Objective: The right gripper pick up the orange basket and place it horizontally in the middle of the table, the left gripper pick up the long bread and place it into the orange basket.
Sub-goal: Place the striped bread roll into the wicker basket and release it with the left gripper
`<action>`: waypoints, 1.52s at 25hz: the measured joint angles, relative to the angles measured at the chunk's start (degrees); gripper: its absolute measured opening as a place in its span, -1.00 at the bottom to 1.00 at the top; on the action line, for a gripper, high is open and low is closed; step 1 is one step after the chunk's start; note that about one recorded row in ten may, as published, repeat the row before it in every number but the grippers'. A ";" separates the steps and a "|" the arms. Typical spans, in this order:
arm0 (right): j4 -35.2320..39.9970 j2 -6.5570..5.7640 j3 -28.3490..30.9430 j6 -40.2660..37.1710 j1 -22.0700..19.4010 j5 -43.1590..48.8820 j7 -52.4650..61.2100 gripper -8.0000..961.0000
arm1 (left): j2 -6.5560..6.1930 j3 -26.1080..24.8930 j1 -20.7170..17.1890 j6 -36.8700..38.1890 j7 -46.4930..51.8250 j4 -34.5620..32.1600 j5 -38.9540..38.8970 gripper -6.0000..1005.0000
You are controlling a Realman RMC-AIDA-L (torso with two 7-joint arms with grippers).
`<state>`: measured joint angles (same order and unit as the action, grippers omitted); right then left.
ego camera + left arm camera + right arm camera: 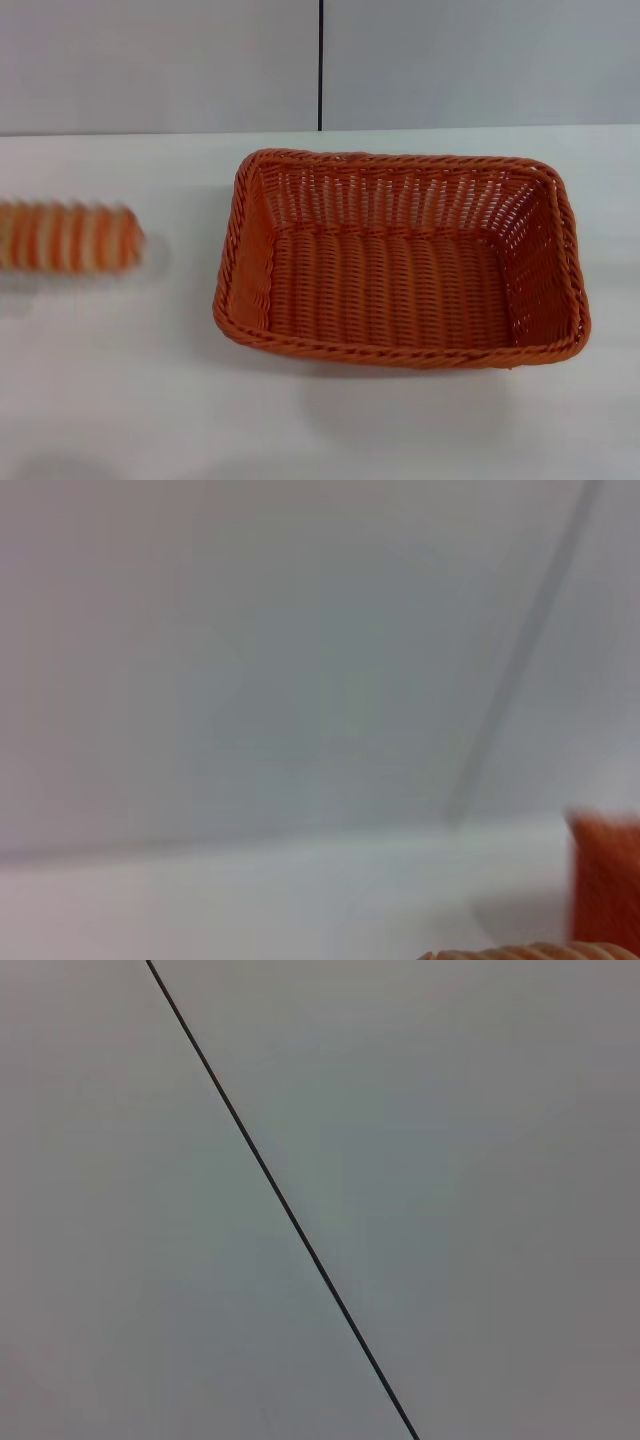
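I should use my left gripper to set the long bread free on the bottom of the orange basket, against the basket's back side (353, 240).
The orange basket (400, 357) stands lengthwise across the middle of the white table (150, 400), empty inside. The long bread (68, 237), striped cream and orange, is at the far left and looks smeared; a faint shadow lies below it on the table. In the left wrist view a sliver of the long bread (530, 952) shows at the frame's edge, with a corner of the orange basket (605, 880) beyond it. No gripper shows in any view. The right wrist view holds only the wall.
A grey wall with a dark vertical seam (320, 65) rises behind the table. The same seam (280, 1200) crosses the right wrist view. Bare tabletop lies in front of the basket and between it and the bread.
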<state>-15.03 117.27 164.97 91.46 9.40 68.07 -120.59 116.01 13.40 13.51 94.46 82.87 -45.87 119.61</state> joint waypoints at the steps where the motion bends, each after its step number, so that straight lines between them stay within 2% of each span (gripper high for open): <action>1: 0.06 0.01 0.00 0.00 0.04 0.00 -0.01 0.31 | 0.37 -1.35 0.01 -0.19 -0.39 -0.16 -1.04 -0.72; 2: 0.08 0.04 0.00 -0.01 0.07 0.00 -0.02 0.31 | 1.58 -5.40 0.02 -1.06 -2.40 -0.21 -5.73 -0.73; 4: 0.19 0.12 0.00 -0.03 0.18 -0.01 -0.03 0.31 | 2.08 -6.92 0.06 -1.17 -4.40 1.23 -9.78 -0.73; 8: 1.06 0.18 0.00 -0.11 0.61 -0.01 -0.06 0.31 | 2.14 -5.91 1.40 1.43 -6.92 8.22 -16.85 -0.73; 10: 1.39 0.21 0.00 -0.16 0.87 0.12 -0.09 0.31 | 2.14 -5.91 1.40 1.43 -6.92 8.22 -16.85 -0.73; 11: 1.60 0.22 0.00 -0.20 0.98 0.15 -0.11 0.31 | 2.28 -5.51 2.33 2.87 -8.14 10.87 -18.03 -0.74; 12: 1.88 0.23 0.00 -0.30 1.07 0.19 -0.11 0.31 | 2.41 -4.17 4.98 5.14 -12.04 18.19 -18.70 -0.74; 13: 2.09 0.29 0.00 -0.40 1.16 0.20 -0.12 0.31 | 2.41 -4.17 4.98 5.14 -12.04 18.19 -18.70 -0.75; 15: 2.27 0.54 0.00 -0.58 1.34 0.21 -0.13 0.31 | 2.27 -0.03 8.15 5.50 -15.00 24.76 -18.51 -0.75; 18: 2.69 0.89 0.00 -0.83 1.69 0.11 -0.14 0.31 | 2.52 6.19 11.00 5.17 -18.37 29.26 -18.69 -0.75; 20: 2.97 0.94 0.00 -1.06 2.02 0.01 -0.15 0.31 | 2.52 6.19 11.00 5.17 -18.37 29.26 -18.69 -0.75; 22: 3.26 1.04 0.02 -1.48 2.47 -0.09 -0.16 0.31 | 2.57 9.86 14.10 3.24 -22.39 34.70 -18.54 -0.75; 25: 4.25 1.14 0.08 -2.45 3.81 -0.84 -0.17 0.31 | 2.71 10.73 15.35 1.27 -24.74 37.47 -18.53 -0.75; 28: 5.29 1.36 0.09 -2.98 5.29 -2.22 -0.17 0.31 | 2.76 10.99 17.88 -2.64 -31.09 43.77 -18.46 -0.75; 33: 5.88 1.48 0.09 -3.07 7.17 -2.75 -0.04 0.31 | 2.78 10.80 18.70 -5.27 -33.33 45.80 -18.55 -0.76; 38: 7.74 1.47 0.08 -3.15 9.03 -6.65 -0.06 0.31 | 2.81 9.80 18.30 -5.13 -35.92 46.59 -18.85 -0.68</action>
<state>-7.29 118.74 165.06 88.32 18.44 61.43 -120.65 118.82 23.20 31.80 89.33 46.95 0.72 100.75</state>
